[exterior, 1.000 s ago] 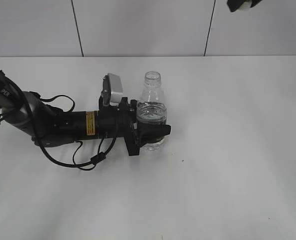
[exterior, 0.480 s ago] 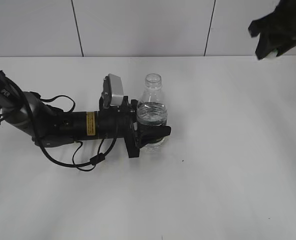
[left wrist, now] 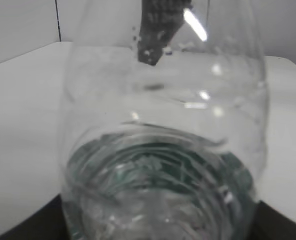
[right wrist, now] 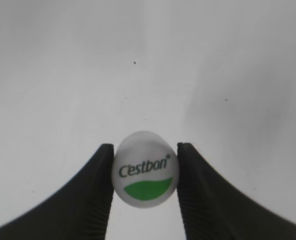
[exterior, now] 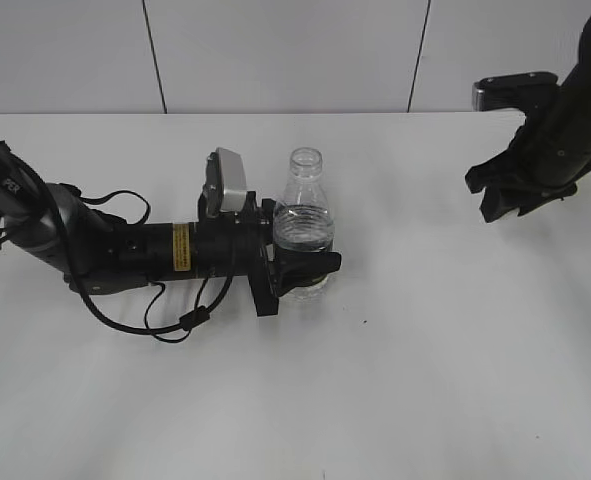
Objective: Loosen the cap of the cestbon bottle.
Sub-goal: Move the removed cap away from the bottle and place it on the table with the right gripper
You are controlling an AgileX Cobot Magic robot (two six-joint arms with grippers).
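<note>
The robot will set the white cap down on the bare white table (exterior: 490, 257) (right wrist: 138, 150) just below where its right gripper hangs.
The clear cestbon bottle (exterior: 302, 222) stands upright on the white table (exterior: 425, 350) with its neck open and no cap on it. My left gripper (exterior: 300, 270) is shut around its lower body; the bottle fills the left wrist view (left wrist: 163, 150). My right gripper (exterior: 495, 195) hangs above the table at the far right, well apart from the bottle. In the right wrist view it (right wrist: 145, 170) is shut on the white cap (right wrist: 145, 169), whose top shows a green patch and "C'estbon" lettering.
The left arm (exterior: 125, 250) lies low along the table with loose black cables (exterior: 175, 325) beside it. A white panelled wall (exterior: 275, 50) stands behind the table.
My right gripper has come down from the top right corner to just above the table at the right, with the cap in it. The left gripper and bottle have not moved.
</note>
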